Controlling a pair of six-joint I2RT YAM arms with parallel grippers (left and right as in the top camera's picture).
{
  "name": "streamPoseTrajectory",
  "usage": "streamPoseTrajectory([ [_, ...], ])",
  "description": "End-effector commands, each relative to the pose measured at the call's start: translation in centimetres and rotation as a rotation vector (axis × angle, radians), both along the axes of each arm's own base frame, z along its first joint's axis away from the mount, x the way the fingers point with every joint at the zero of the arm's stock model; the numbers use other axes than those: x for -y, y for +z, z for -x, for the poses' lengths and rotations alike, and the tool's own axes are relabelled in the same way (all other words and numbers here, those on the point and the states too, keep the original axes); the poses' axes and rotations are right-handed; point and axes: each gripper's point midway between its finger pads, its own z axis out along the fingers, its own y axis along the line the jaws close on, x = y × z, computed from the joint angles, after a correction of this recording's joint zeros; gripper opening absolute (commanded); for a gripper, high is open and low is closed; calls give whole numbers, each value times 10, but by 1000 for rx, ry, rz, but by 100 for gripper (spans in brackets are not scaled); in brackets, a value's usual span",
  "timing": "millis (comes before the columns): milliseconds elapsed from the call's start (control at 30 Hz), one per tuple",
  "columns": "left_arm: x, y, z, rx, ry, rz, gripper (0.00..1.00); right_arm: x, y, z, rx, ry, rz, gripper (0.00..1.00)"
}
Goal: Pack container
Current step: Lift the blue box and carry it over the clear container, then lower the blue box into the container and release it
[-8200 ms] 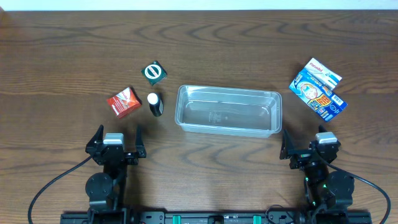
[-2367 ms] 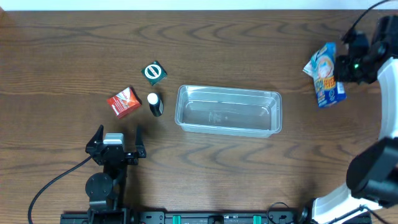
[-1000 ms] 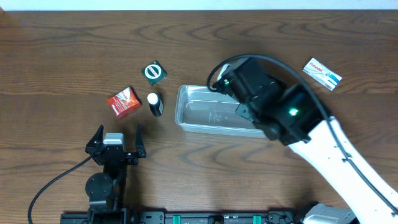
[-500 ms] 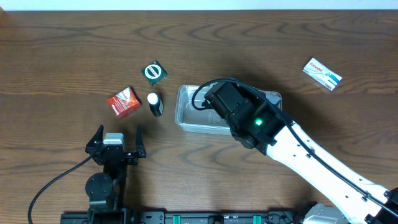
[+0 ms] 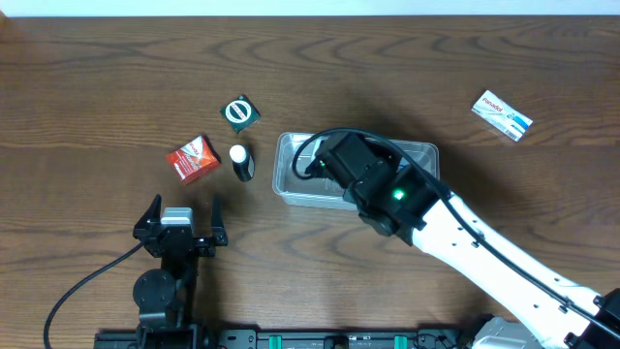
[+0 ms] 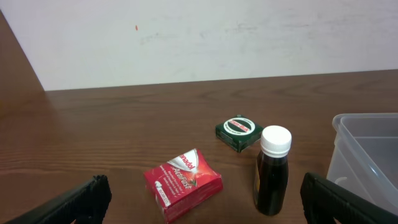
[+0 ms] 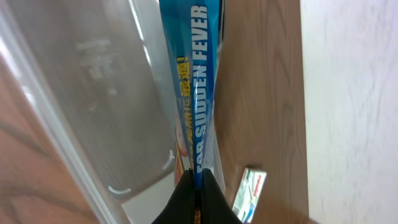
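The blue packet will go down inside the container [image 5: 362, 155] [image 7: 155, 134] along its far long side, where my right gripper should put it.
The container [image 5: 289, 180], a clear shallow tub, sits mid-table, and my right arm [image 5: 387, 189] covers most of it from above. In the right wrist view my right gripper [image 7: 199, 178] is shut on a thin blue packet [image 7: 193, 74] printed "FOR SUDDEN FEVER". The packet is held edge-on over the container's inside [image 7: 74, 124], along one long wall. My left gripper [image 5: 184, 208] rests open near the front edge with nothing between its fingers. Its wrist view shows the left gripper [image 6: 200, 202] facing the red box and the dark bottle.
Left of the tub lie a red box [image 5: 193, 158] [image 6: 183, 184], a dark bottle with a white cap [image 5: 241, 163] [image 6: 272, 171] and a green box [image 5: 240, 113] [image 6: 240, 132]. A white-and-blue box [image 5: 502, 113] [image 7: 249, 193] lies at the far right.
My right arm has carried the blue packet from the table's right side to over the container, shifting a little left over the last half second. The left arm has not moved.
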Motion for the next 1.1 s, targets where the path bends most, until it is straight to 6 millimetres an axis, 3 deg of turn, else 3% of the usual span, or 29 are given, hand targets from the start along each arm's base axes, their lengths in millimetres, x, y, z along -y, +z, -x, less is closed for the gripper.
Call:
streamPoseTrajectory([
  [0,0,-15,1,-46,0,12,98,-18,-1,12,-13,87,-4,1],
  [133,0,-15,1,-46,0,12,98,-27,-2,17,-24,151,3,1],
  [433,0,-15,1,-46,0,12,98,-25,-7,15,-78,157,-45,1],
  [867,0,-15,1,-46,0,12,98,-1,-14,2,-143,106,-83,1],
  [1067,0,-15,1,-46,0,12,98,20,-19,-2,-172,81,-41,1],
])
